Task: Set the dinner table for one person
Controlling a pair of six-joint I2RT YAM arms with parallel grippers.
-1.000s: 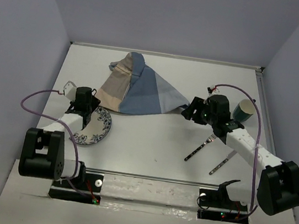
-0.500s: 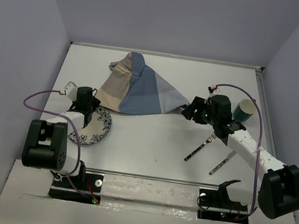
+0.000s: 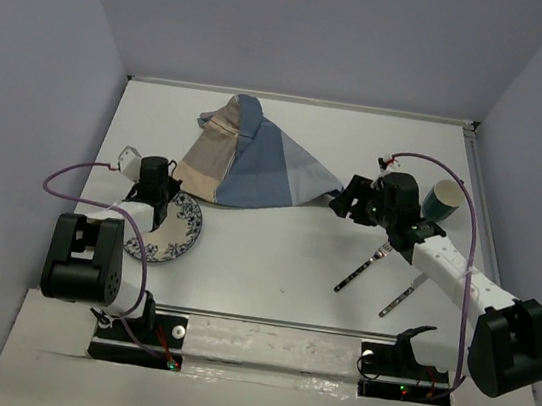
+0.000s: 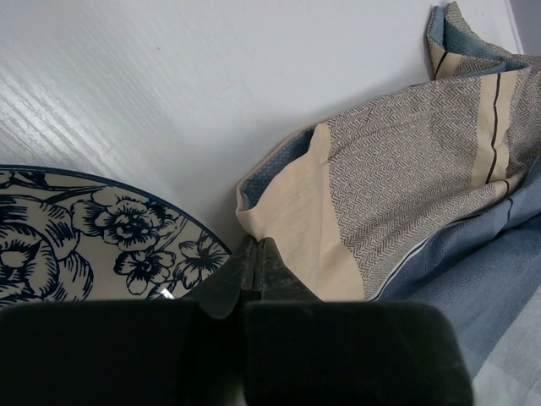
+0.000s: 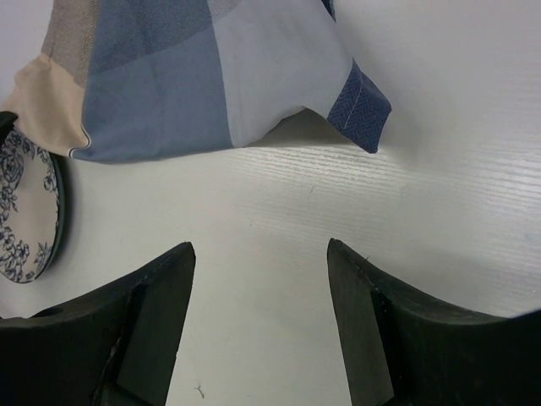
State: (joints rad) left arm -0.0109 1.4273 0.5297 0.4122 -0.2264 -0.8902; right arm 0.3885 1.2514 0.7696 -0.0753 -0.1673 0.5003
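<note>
The fingers of my right gripper should close next on the dark-blue corner [image 3: 336, 194] [image 5: 365, 128] of the striped placemat, across from the tan corner in my left gripper.
The tan-and-blue striped placemat [image 3: 246, 164] lies crumpled at the back middle of the dinner table [image 3: 274, 254]. A blue-flowered plate [image 3: 179, 225] sits at the front left, beside the cloth's near-left corner. My left gripper [image 3: 159, 189] is over the plate's far rim; in the left wrist view its tips [image 4: 256, 245] meet shut right on the tan corner of the placemat [image 4: 406, 169], next to the plate [image 4: 84, 237]. My right gripper [image 3: 343, 205] hovers open [image 5: 260, 254] over bare table just short of the placemat's dark-blue right corner [image 5: 359, 114].
A fork [image 3: 363, 266] and a knife [image 3: 401, 297] lie side by side at the front right, under the right arm. A green cup [image 3: 443, 199] stands near the right edge. Grey walls close in the table on three sides.
The left gripper's jaws have closed at the placemat's near-left corner, and its arm shifted slightly. The right gripper has opened a little wider and hardly moved.
</note>
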